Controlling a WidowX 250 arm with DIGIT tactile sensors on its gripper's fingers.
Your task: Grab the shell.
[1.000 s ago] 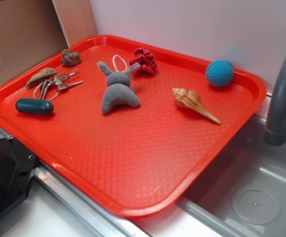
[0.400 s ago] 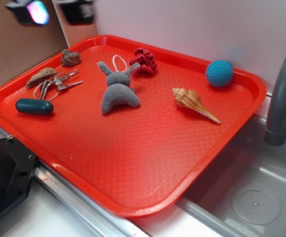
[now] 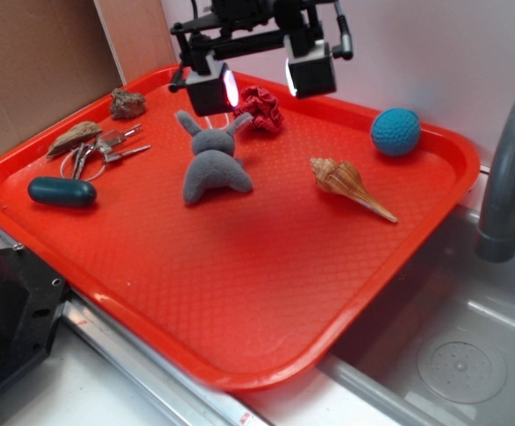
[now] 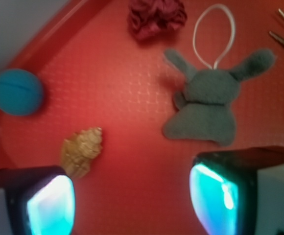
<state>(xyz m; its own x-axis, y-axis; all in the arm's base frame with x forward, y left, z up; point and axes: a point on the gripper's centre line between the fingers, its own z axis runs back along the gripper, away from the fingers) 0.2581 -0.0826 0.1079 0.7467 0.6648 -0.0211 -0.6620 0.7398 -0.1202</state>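
Observation:
The shell's wide middle [image 3: 342, 183] [image 4: 75, 165] lies between its knobby end and its long thin point. I will move my gripper there next and close it on that middle.
The tan-orange spiral shell [image 3: 350, 185] lies on the red tray [image 3: 240, 293], right of centre, its thin point toward the right front. In the wrist view its knobby wide end [image 4: 82, 151] shows just above my left finger, the rest hidden behind it. My gripper [image 3: 259, 82] hangs open and empty high over the tray's back, above the grey plush and red scrunchie, left of and behind the shell. In the wrist view the gripper [image 4: 132, 200] has glowing pads set wide apart over bare tray.
A grey plush bunny [image 3: 213, 164], red scrunchie [image 3: 259, 108], blue ball [image 3: 395, 131], keys [image 3: 106, 151], dark teal capsule [image 3: 61, 191], bark piece [image 3: 73, 137] and brown rock [image 3: 127, 104] lie on the tray. A sink with a grey faucet [image 3: 511, 169] is at the right.
My gripper has come into view from the upper left and moved right and down, now hanging over the tray's back. The objects on the tray have not moved.

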